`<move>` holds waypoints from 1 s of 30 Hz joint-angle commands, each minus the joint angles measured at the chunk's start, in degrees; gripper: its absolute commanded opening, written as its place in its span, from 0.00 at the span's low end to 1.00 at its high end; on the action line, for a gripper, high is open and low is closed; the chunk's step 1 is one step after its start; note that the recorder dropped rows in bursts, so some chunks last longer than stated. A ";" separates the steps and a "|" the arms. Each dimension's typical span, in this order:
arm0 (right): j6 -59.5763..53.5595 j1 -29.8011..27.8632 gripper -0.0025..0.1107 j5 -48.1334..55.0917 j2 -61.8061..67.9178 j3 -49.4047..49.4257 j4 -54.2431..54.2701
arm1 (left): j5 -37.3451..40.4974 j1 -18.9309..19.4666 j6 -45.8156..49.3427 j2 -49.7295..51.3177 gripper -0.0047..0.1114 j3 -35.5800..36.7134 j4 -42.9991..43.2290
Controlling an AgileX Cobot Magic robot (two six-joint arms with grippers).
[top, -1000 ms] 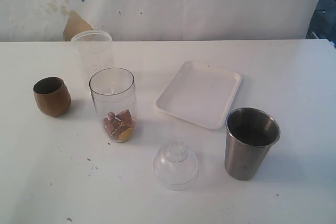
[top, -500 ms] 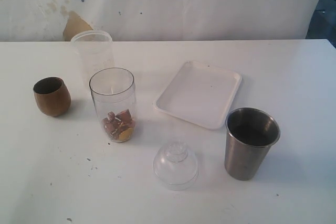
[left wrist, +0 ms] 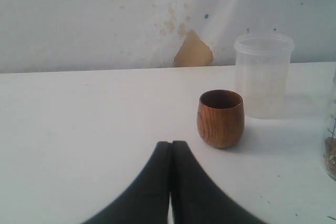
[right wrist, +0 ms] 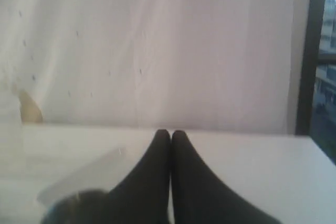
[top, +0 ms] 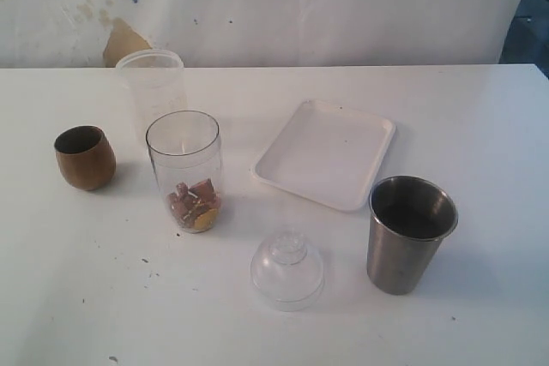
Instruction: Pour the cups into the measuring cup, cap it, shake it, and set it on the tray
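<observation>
I should close my right gripper around the upper body [top: 405,244] of the steel tumbler, just below the tumbler's rim, beside the white tray.
The brown wooden cup [top: 85,158] stands at the left of the table; in the left wrist view it [left wrist: 220,118] is just beyond my left gripper [left wrist: 171,144], which is shut and empty. The clear measuring cup [top: 184,169] stands upright near the middle with reddish and yellow pieces at its bottom. Its clear domed cap [top: 287,269] lies in front. The steel tumbler [top: 410,233] stands at the front right, next to the white tray [top: 326,153]. My right gripper [right wrist: 170,132] is shut and empty; the tray [right wrist: 79,182] shows blurred beside it. Neither gripper appears in the exterior view.
A frosted plastic cup [top: 153,86] stands behind the measuring cup, near the back wall; the left wrist view shows it [left wrist: 262,74] past the wooden cup. The measuring cup's edge [left wrist: 331,156] shows at that view's border. A dark window frame [right wrist: 304,51] rises at the right.
</observation>
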 commanded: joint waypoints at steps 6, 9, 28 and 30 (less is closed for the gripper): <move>9.07 -0.21 0.76 -13.49 -0.31 0.12 -2.90 | -0.74 -0.02 -0.12 -0.26 0.04 0.31 -0.02; 15.22 -0.09 0.89 -14.94 6.70 0.12 -7.97 | -0.74 -0.02 -0.12 -0.26 0.04 0.31 -0.02; 7.08 -0.09 0.86 -53.08 68.07 0.12 -25.58 | -0.74 -0.02 -0.12 -0.26 0.04 0.31 -0.02; 3.11 -0.09 0.86 -53.31 71.15 0.12 -21.40 | -0.74 -0.02 -0.12 -0.26 0.04 0.31 -0.02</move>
